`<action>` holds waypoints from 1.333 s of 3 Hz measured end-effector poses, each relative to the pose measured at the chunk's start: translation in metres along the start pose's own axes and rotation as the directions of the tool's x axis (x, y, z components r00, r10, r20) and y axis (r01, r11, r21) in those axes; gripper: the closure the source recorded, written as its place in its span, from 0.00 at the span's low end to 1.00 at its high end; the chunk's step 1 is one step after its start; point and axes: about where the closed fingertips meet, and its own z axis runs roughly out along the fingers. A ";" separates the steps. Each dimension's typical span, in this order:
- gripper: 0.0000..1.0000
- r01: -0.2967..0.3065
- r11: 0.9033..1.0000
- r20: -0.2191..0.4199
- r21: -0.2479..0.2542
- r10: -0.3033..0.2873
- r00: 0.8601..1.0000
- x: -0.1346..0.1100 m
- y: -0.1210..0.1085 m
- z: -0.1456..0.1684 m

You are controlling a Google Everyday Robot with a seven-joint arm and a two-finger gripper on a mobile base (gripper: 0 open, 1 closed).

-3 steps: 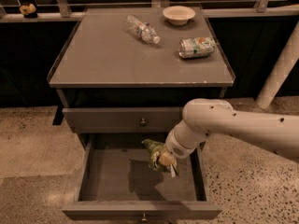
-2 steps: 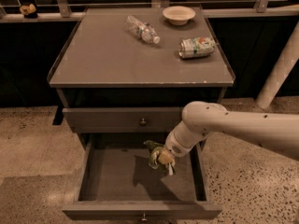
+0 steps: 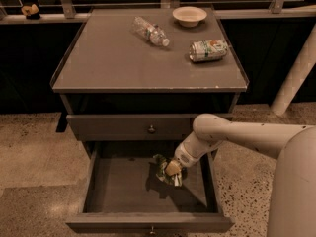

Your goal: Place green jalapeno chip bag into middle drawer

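The robot's gripper needs to lower the green jalapeno chip bag, now hanging well above the drawer's bottom, before letting it go near the middle of the open drawer's bottom (image 3: 156, 185), a little toward the drawer's front.
The middle drawer (image 3: 148, 223) is pulled wide open below the cabinet's shut upper drawer (image 3: 123, 127). My gripper (image 3: 172, 169) reaches down into the open drawer from the right and is shut on the green jalapeno chip bag (image 3: 165, 170). The crumpled bag hangs from the fingers well above the drawer's floor, right of its middle, and casts a shadow below it. The bag does not touch the drawer's floor. My white arm (image 3: 247, 137) stretches in from the right edge.
On the cabinet top (image 3: 98, 58) lie a clear plastic bottle (image 3: 150, 31), a silver-green can (image 3: 209, 50) on its side and a pale bowl (image 3: 189, 15). A white post (image 3: 296, 73) stands at the right. The floor is speckled stone.
My gripper has sunk a little lower into the open drawer with the bag in it. Nothing else has moved.
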 end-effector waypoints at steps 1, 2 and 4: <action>1.00 0.000 1.000 0.000 0.000 0.000 1.000 0.000 0.000 0.000; 1.00 -0.018 1.000 -0.004 -0.022 0.018 1.000 0.010 0.004 0.028; 1.00 -0.058 0.998 -0.040 -0.035 0.057 0.998 0.021 -0.002 0.094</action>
